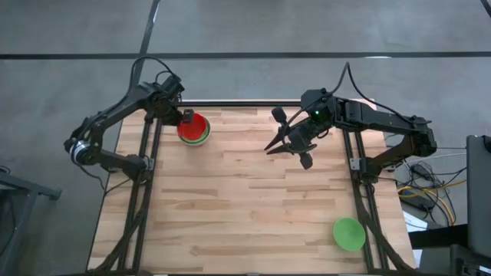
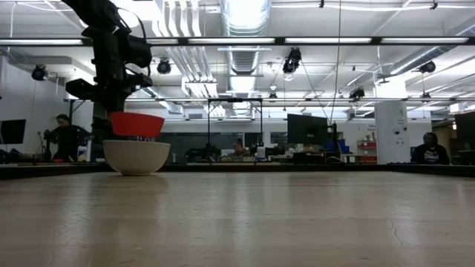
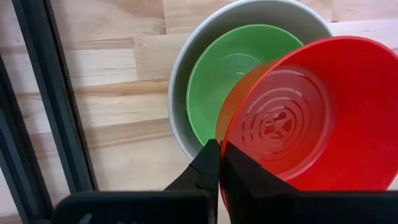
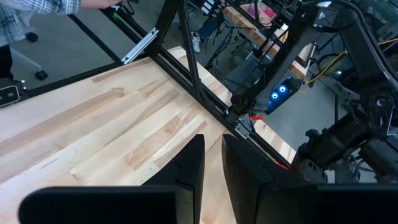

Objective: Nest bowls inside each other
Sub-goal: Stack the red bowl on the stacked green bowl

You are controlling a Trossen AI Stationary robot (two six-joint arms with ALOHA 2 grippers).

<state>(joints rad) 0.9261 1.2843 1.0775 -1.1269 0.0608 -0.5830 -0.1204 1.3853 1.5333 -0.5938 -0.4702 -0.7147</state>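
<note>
Next, my left gripper lets go of the red bowl inside the green bowl nested in the whitish-grey bowl (image 1: 195,130) (image 3: 252,89).
A red bowl (image 3: 311,112) hangs in my left gripper (image 3: 220,163) at the table's far left, just above a whitish-grey bowl (image 2: 136,157). That bowl stands on the wood with a green bowl (image 3: 217,87) nested inside it. In the high view the red bowl (image 1: 196,126) covers most of the stack. Another green bowl (image 1: 349,234) rests alone on its base near the front right corner. My right gripper (image 1: 272,147) hovers over the table's far middle, its fingers (image 4: 193,162) a little apart with nothing between them. My left gripper pinches the red bowl's wall at the rim (image 3: 225,134), on the bowl's far-left side, with one finger inside the bowl and one outside. The fingers come from above, pointing down. The bowl hangs roughly level, mouth up, clear of the whitish-grey bowl beneath it.
Dark frame rails (image 3: 50,106) run along the table's left and right sides, close to the stack. Bare wood (image 1: 245,207) lies across the middle and front. In the low view, people and desks show in the room beyond the far edge.
</note>
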